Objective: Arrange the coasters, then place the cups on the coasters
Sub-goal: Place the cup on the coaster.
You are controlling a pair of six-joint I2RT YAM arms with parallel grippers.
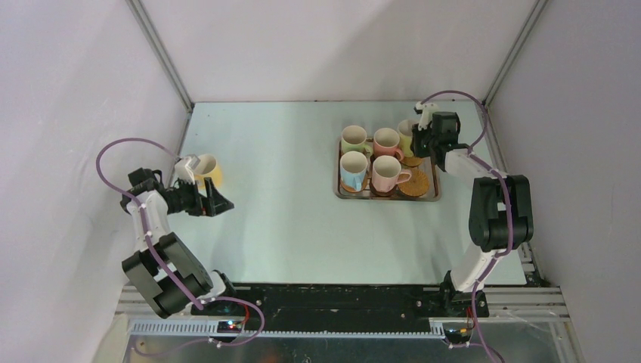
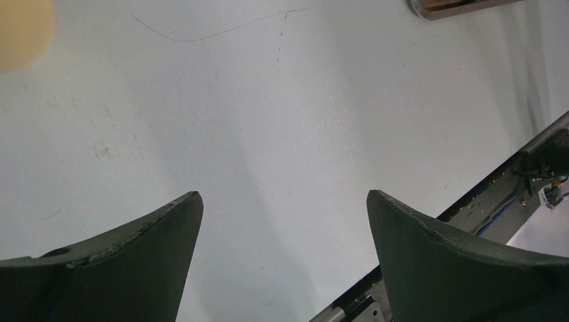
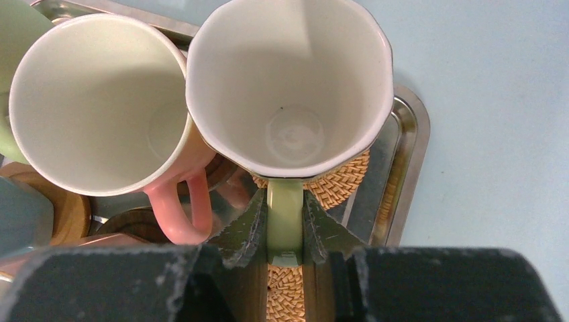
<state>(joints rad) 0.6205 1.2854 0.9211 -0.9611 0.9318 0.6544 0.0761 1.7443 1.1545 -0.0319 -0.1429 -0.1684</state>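
Note:
My right gripper will set the yellow cup, now over a woven tan coaster, down on the woven tan coaster in the tray's far corner (image 1: 412,159) (image 3: 310,153).
A steel tray (image 1: 340,189) at the right holds several cups: green (image 1: 353,139), pink (image 1: 387,141), light blue (image 1: 353,170) and a second pink (image 1: 387,175). My right gripper (image 3: 285,218) is shut on the pale handle of a yellow cup (image 3: 288,87), (image 1: 407,138) at the tray's far right corner. That cup is over a woven tan coaster (image 3: 339,182). Another woven coaster (image 1: 415,184) lies in the near right corner. More coasters (image 3: 70,211) lie under the other cups. My left gripper (image 1: 215,199), (image 2: 283,194) is open over bare table, beside a second yellow cup (image 1: 205,168).
The pink cup (image 3: 94,107) stands against the held cup, its handle (image 3: 178,208) beside my left finger. The tray's rim (image 3: 409,154) runs right of the held cup. White walls close in the table, and the arms' base rail (image 2: 496,194) lies along its near edge.

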